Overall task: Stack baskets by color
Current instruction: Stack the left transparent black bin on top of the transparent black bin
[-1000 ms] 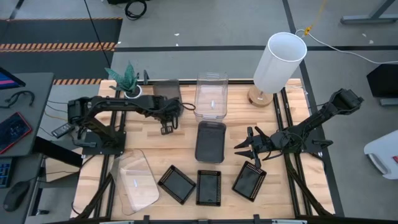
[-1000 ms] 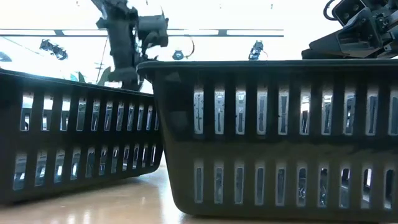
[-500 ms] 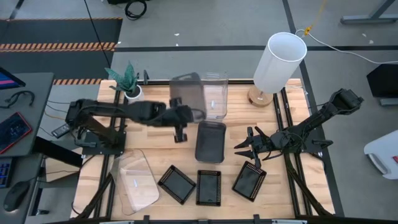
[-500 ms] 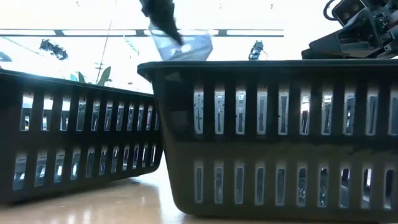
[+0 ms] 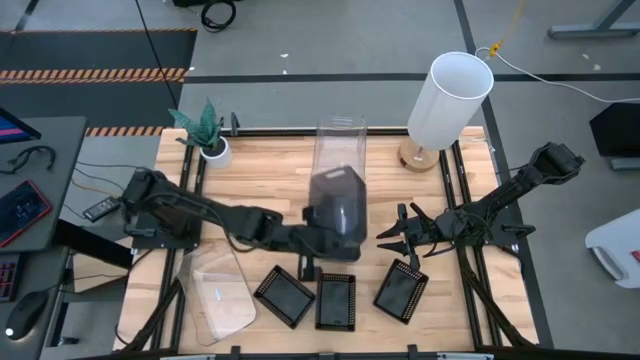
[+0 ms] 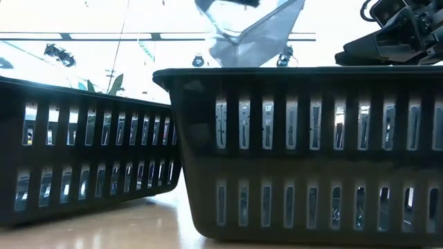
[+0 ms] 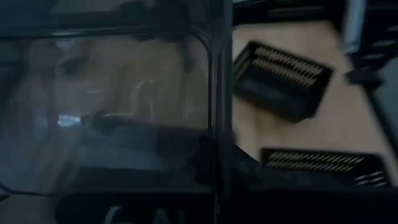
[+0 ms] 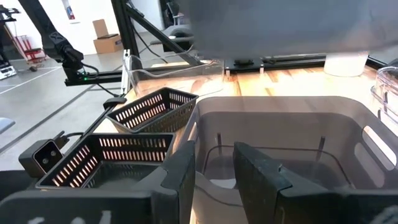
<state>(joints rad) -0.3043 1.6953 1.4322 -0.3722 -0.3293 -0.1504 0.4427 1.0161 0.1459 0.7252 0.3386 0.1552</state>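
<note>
I should let go of the raised smoky basket with my left gripper, nested inside the lower smoky basket (image 5: 333,224) at the middle of the table.
A smoky grey basket (image 5: 338,196) hangs tilted over a second smoky basket (image 5: 340,250), which stands on its base in the middle of the table. My left gripper (image 5: 314,236) is shut on the raised one, which also shows in the low view (image 6: 250,26). My right gripper (image 5: 386,240) stands open just to the right of the lower basket (image 8: 292,143), touching nothing. One clear basket (image 5: 340,145) stands at the far edge, another (image 5: 218,290) at the near left. Three black mesh trays (image 5: 335,300) line the near edge. My left gripper pinches the raised smoky basket's wall at its rim (image 7: 217,124), on the end toward the table's near edge. One finger is inside the basket and one outside. The arm reaches in from the table's left, slanting down. The basket is lifted clear and tilted.
A tall white lamp (image 5: 450,98) stands at the far right and a small green plant (image 5: 206,126) at the far left corner. In the low view two mesh trays (image 6: 297,152) (image 6: 83,159) fill the foreground. Bare wood lies at the far left.
My left gripper has carried the smoky basket from the far left, beside the plant, up and toward the table's right and near side, staying shut. The basket now hangs tilted above the other smoky basket.
</note>
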